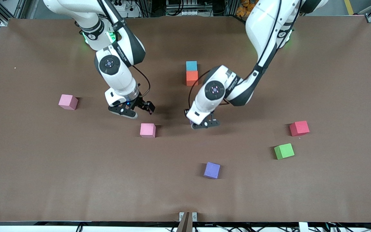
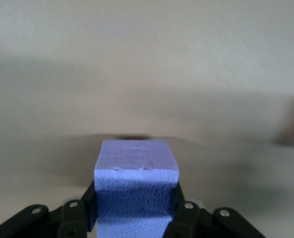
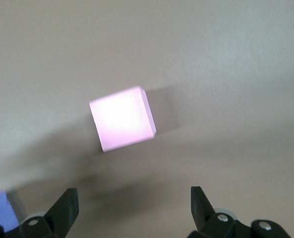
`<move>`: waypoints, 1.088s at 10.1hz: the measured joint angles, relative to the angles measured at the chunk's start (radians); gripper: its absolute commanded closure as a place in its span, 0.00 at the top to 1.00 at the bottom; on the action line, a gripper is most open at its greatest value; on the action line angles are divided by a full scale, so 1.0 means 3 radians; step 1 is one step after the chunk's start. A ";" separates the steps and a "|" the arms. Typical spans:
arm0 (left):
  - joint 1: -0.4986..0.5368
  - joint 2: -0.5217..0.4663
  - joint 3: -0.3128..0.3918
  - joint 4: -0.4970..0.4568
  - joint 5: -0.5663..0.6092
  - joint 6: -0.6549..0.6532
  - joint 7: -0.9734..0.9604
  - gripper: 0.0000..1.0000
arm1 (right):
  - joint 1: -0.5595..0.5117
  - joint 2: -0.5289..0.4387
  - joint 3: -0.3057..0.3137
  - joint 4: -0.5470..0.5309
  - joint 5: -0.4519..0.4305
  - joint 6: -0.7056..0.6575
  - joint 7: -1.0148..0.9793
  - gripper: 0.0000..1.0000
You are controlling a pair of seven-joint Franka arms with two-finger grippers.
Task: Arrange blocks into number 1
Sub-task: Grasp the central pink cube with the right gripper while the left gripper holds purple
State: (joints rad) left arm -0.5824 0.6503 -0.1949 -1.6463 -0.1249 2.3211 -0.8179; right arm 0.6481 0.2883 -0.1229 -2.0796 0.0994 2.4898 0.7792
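Observation:
The purple block, now held low over the table, will go down against the camera-facing side of the orange block [image 1: 192, 92], set there by my left gripper.
A light blue block [image 1: 191, 65] and an orange block [image 1: 192, 78] touch in a short line at the table's middle. My left gripper [image 1: 201, 124] [image 2: 136, 198] is shut on a purple block [image 2: 136, 188], low over the table just nearer the camera than the orange block. A second purple block [image 1: 212, 170] lies nearer the camera. My right gripper [image 1: 137, 111] [image 3: 133, 206] hangs open and empty over the table beside a pink block [image 1: 147, 130] [image 3: 122, 125]. Another pink block [image 1: 68, 101] lies toward the right arm's end.
A red cube [image 1: 299, 128] and a green cube [image 1: 284, 151] sit toward the left arm's end of the brown table [image 1: 43, 167]. The two grippers hang close to each other near the middle.

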 measured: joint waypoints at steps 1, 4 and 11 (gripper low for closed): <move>0.0011 -0.0083 -0.0099 -0.0079 0.0000 -0.0059 -0.0086 0.00 | -0.0025 0.0121 0.0000 0.0140 -0.0004 0.0008 -0.0032 1.00; 0.0073 -0.0143 -0.0427 -0.0329 0.0230 -0.0094 -0.0366 0.00 | -0.0094 0.0477 0.0000 0.0510 -0.0006 0.0048 -0.0149 1.00; 0.0219 -0.0144 -0.0748 -0.0630 0.0637 -0.0060 -0.0504 0.00 | -0.0147 0.0837 0.0000 0.0627 -0.0009 0.0374 -0.0454 1.00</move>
State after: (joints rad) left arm -0.5166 0.6070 -0.4192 -1.8354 0.0663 2.3032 -0.9690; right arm 0.6041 0.5395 -0.1228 -1.8914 0.0967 2.6021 0.6429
